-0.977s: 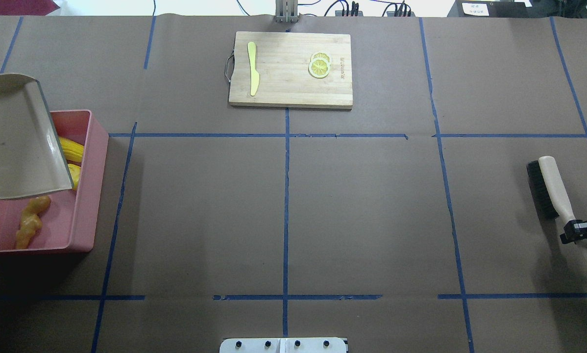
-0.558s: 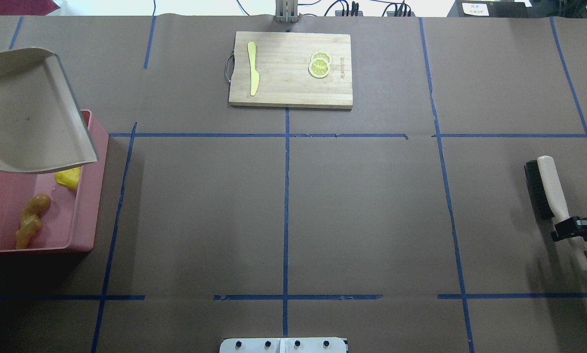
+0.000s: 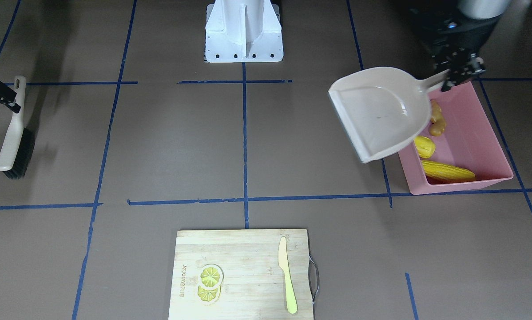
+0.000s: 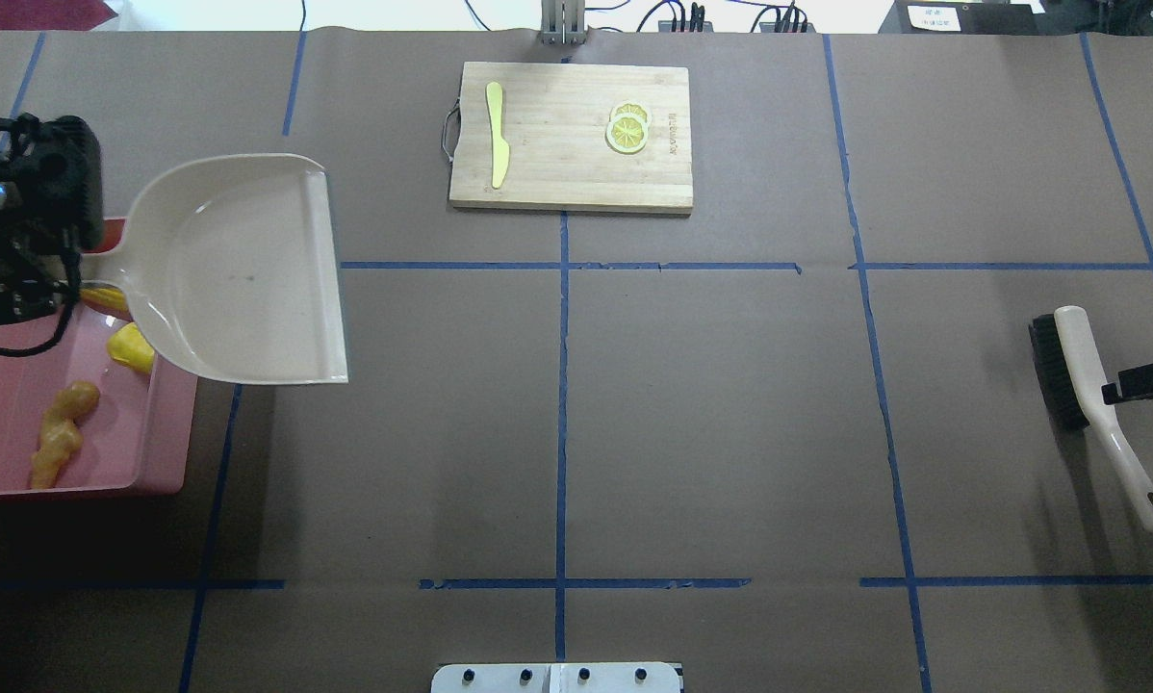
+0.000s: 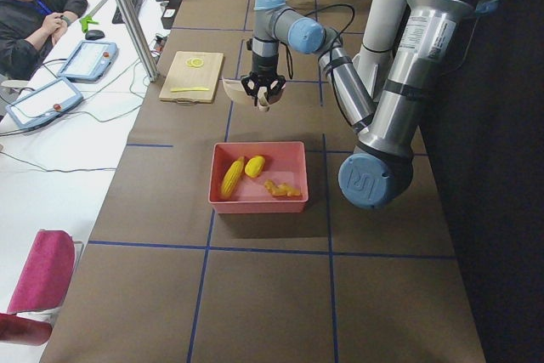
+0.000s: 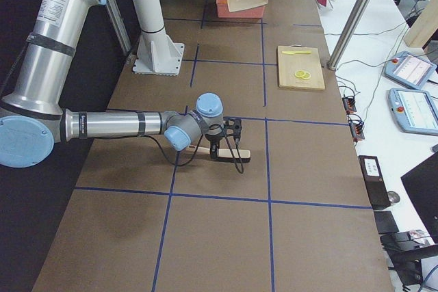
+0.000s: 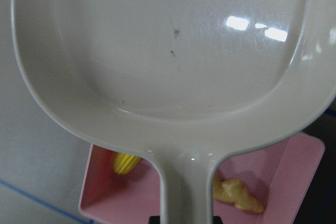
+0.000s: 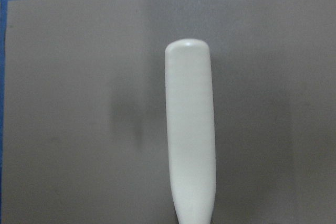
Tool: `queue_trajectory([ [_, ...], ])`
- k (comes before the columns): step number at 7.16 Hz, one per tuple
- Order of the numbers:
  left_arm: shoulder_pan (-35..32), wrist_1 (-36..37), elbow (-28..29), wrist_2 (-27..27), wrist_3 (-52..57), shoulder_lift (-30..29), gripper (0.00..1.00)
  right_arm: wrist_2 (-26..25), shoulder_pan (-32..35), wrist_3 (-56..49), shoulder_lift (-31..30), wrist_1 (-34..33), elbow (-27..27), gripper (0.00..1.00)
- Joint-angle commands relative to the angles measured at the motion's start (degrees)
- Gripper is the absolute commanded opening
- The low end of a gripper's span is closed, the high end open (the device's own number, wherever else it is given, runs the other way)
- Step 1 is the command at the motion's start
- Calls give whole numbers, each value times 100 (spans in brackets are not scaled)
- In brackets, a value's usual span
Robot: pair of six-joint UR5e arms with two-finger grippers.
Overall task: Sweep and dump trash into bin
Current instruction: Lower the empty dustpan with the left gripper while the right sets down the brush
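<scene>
My left gripper needs to release the beige dustpan, now hanging level at the pink bin, on the table (image 3: pixel 299 134), beside the middle blue tape line, so that the dustpan's handle is facing the pink bin.
My left gripper (image 4: pixel 52 281) is shut on the handle of the beige dustpan (image 4: pixel 240 269), which hangs level with nothing in it, its lip past the inner wall of the pink bin (image 4: pixel 167 433). The trash lies in the bin: corn cob (image 3: pixel 448 171), yellow oval lump (image 3: pixel 424 146) and ginger root (image 3: pixel 437 122). The pan hides most of the cob in the overhead view. At the far right, my right gripper (image 4: pixel 1120 390) is open just above the handle of the brush (image 4: pixel 1091 395), which lies on the table.
A wooden cutting board (image 4: pixel 572 183) at the back centre carries a pale yellow knife (image 4: pixel 497 135) and lemon slices (image 4: pixel 627 130). The robot base (image 4: pixel 557 679) sits at the near edge. A seated person (image 5: pixel 34 6) and tablets are beside the table.
The dustpan swung from tilted over the bin to level and moved right, bringing my left gripper into view. My right gripper let go of the brush handle and moved off it.
</scene>
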Motion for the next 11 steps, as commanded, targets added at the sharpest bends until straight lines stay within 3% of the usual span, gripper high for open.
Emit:
queue_trajectory([
  [1, 529, -1094, 686, -13, 129, -165, 6, -64, 175, 47, 48, 225, -24, 100],
  [3, 960, -2528, 1574, -222, -544, -165, 5, -99, 219, 55, 66, 444, -41, 100],
  [4, 1031, -2761, 1656, -250, -827, -174, 5, -160, 219, 56, 92, 454, -50, 100],
  [8, 1427, -2780, 2315, -233, -908, -551, 6, -161, 210, 64, 101, 454, -51, 100],
  [11, 1541, -2772, 2369, -224, -900, -631, 12, -152, 210, 135, 127, 454, -42, 100],
])
